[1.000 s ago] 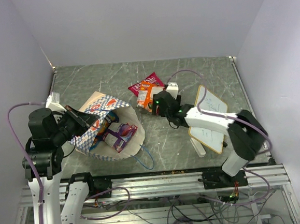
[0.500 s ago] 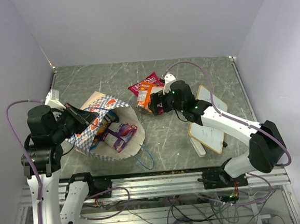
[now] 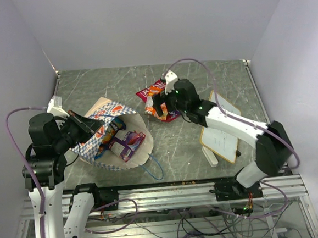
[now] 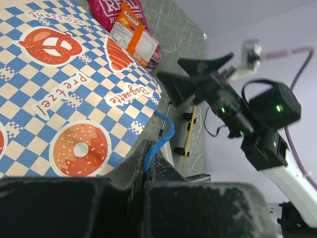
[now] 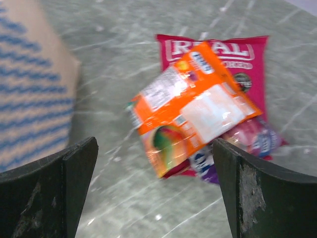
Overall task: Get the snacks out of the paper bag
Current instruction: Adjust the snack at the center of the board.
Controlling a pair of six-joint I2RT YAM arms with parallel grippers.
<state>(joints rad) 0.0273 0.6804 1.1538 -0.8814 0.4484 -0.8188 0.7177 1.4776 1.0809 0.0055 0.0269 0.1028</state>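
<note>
Next, I need to shift the snack pile on the table a little farther from the checkered paper bag with my right gripper; it's too early to reach into the bag for the purple packet (image 3: pixel 138 142).
The checkered paper bag (image 3: pixel 106 115) lies on its side at the left, mouth toward the near edge. A purple packet (image 3: pixel 129 141) and a blue-green packet (image 3: pixel 109 133) show in its cream inside. My left gripper (image 3: pixel 86 125) is shut on the bag's blue string handle (image 4: pixel 164 133), which is pinched between the jaws (image 4: pixel 147 150). The red bag (image 3: pixel 150 90) and orange packet (image 3: pixel 153 104) lie on the table right of the paper bag. My right gripper (image 3: pixel 159 107) hovers open over them, empty (image 5: pixel 153 148); the orange packet (image 5: pixel 193 106) lies on the red bag (image 5: pixel 218 52) and a purple packet (image 5: pixel 210 166).
The wood-framed whiteboard (image 3: pixel 221 128) lies at the right with a white marker (image 3: pixel 210 158) by its near corner. The bag's other blue handle (image 3: pixel 156 166) trails toward the front rail. The paper bag's side (image 5: pixel 34 94) is just left of my right gripper.
My right arm has swung left and farther out, so its open gripper now hangs over the orange and red packets. The left gripper and the paper bag have stayed put.
</note>
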